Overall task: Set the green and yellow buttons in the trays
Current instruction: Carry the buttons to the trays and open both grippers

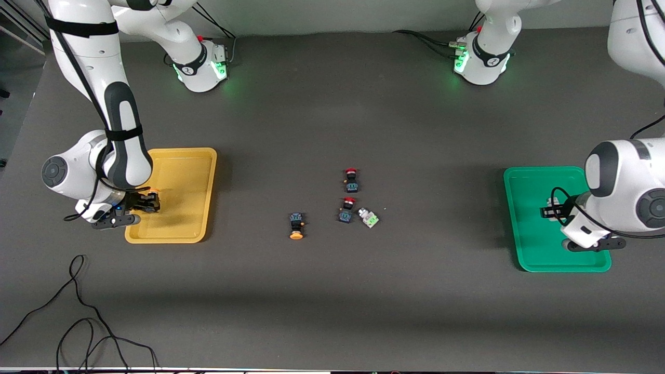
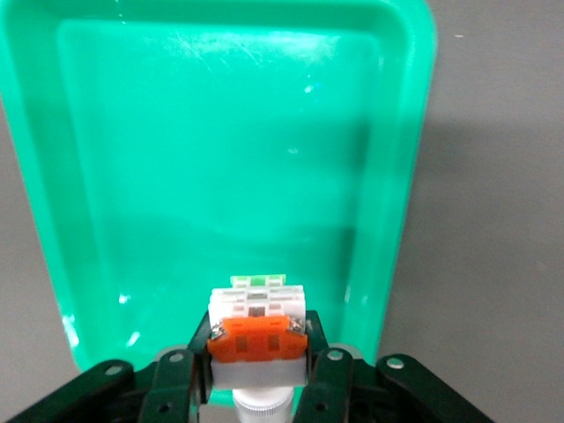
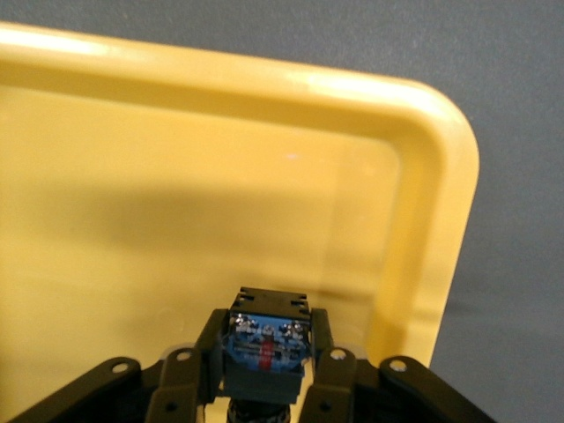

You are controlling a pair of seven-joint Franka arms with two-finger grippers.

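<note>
The robot's left gripper will release the orange-faced button on the green tray's bottom (image 1: 537, 222) (image 2: 280, 236), closer to the tray's rim that faces the red-capped switches.
My left gripper (image 1: 552, 210) is over the green tray (image 1: 530, 249) and is shut on a pale grey-white button with an orange face (image 2: 256, 337); the tray floor (image 2: 220, 150) lies well below it. My right gripper (image 1: 147, 201) is over the yellow tray (image 1: 182, 176) and is shut on a dark-bodied button (image 3: 266, 345); its cap is hidden in the right wrist view, with the tray (image 3: 132, 220) below. On the table lie a yellow-capped dark button (image 1: 296, 226) and a pale button with a green face (image 1: 369, 217).
Two red-capped dark switches (image 1: 351, 179) (image 1: 346, 210) lie mid-table, the nearer one beside the pale green-faced button. Loose black cables (image 1: 78, 317) lie near the front edge toward the right arm's end. The two arm bases stand at the table's back edge.
</note>
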